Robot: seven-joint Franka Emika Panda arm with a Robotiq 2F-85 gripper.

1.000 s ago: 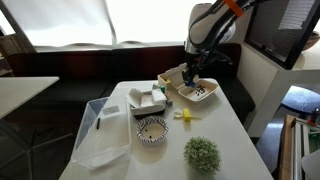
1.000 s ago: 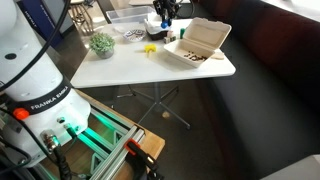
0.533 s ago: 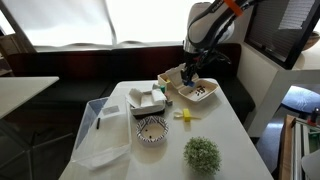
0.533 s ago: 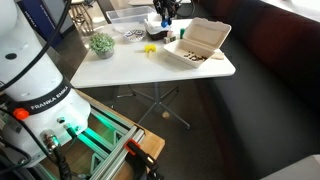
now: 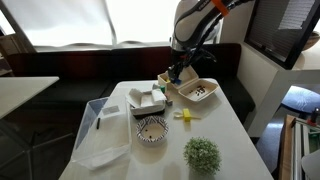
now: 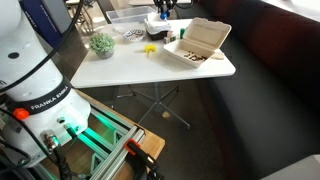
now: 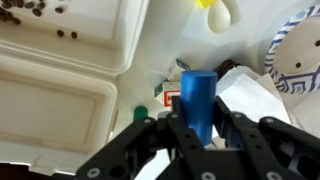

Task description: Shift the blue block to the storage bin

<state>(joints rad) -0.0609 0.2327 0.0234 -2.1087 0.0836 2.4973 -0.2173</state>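
Next, my gripper lets go of the blue block in the storage bin (image 5: 108, 126) next to the black piece, on the side of the patterned bowl.
My gripper (image 7: 197, 125) is shut on the blue block (image 7: 197, 95), a small bright blue piece standing upright between the fingers. In an exterior view the gripper (image 5: 177, 72) hangs above the table, just left of the white clamshell box (image 5: 195, 92). The storage bin (image 5: 100, 135), a large clear tub, lies at the table's left side, well apart from the gripper. In an exterior view the gripper (image 6: 162, 10) is at the far end of the table, with the bin (image 6: 125, 14) to its left.
A round patterned bowl (image 5: 152, 130), a small yellow block (image 5: 183, 115) and a green plant (image 5: 202, 153) stand on the table. White packets (image 5: 147, 98) lie between the bin and the clamshell box. The wrist view shows the open clamshell (image 7: 60, 60) with dark bits.
The arm has swung left and lifted away from over the clamshell box, carrying the blue block toward the table's middle.
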